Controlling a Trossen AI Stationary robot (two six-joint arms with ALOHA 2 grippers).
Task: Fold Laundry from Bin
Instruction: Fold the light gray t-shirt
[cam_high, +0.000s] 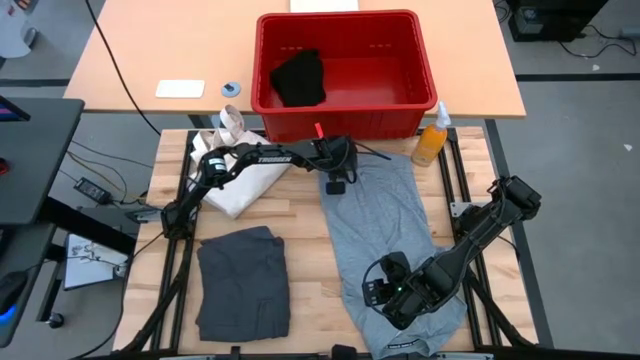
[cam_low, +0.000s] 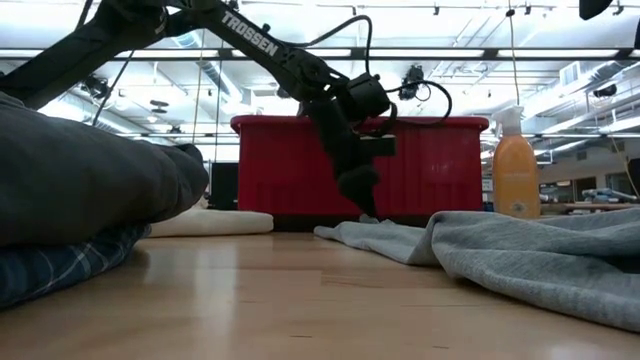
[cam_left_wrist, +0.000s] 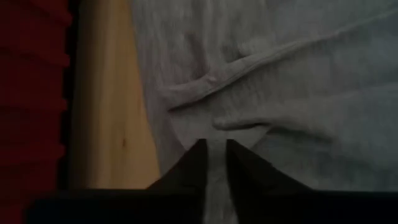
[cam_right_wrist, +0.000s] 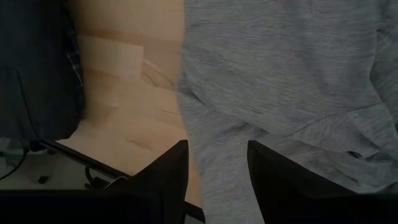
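Note:
The light grey garment's wrinkled far corner has a pucker inside it that my left gripper pinches, so that gripper should open, grab the garment's outer edge (cam_left_wrist: 166, 98) and pull the corner smooth.
A light grey garment (cam_high: 385, 225) lies spread on the table's right half, lengthwise from far to near. My left gripper (cam_high: 337, 187) is down at its far left corner, just in front of the red bin (cam_high: 340, 20), and is not yet shut on the cloth. My right gripper (cam_high: 378, 290) hovers open over the garment's near left edge (cam_right_wrist: 186, 106), touching nothing. A black piece (cam_high: 300, 78) lies inside the bin. A folded dark grey piece (cam_high: 243, 285) rests on the table's near left, on top of a plaid piece (cam_low: 50, 265). My left gripper has its two fingertips (cam_left_wrist: 193, 165) slightly apart at the light grey garment (cam_left_wrist: 214, 134), not yet pinching it, at the cloth's far left corner. The fingers slant down from above. The cloth around them wrinkles (cam_left_wrist: 205, 87) and lies on the table (cam_low: 365, 225).
An orange spray bottle (cam_high: 430, 135) stands by the bin's right corner, close to the garment's far edge. A cream tote bag (cam_high: 235, 180) lies under the left arm. Bare wood (cam_high: 305, 250) shows between the grey garment and the folded pile.

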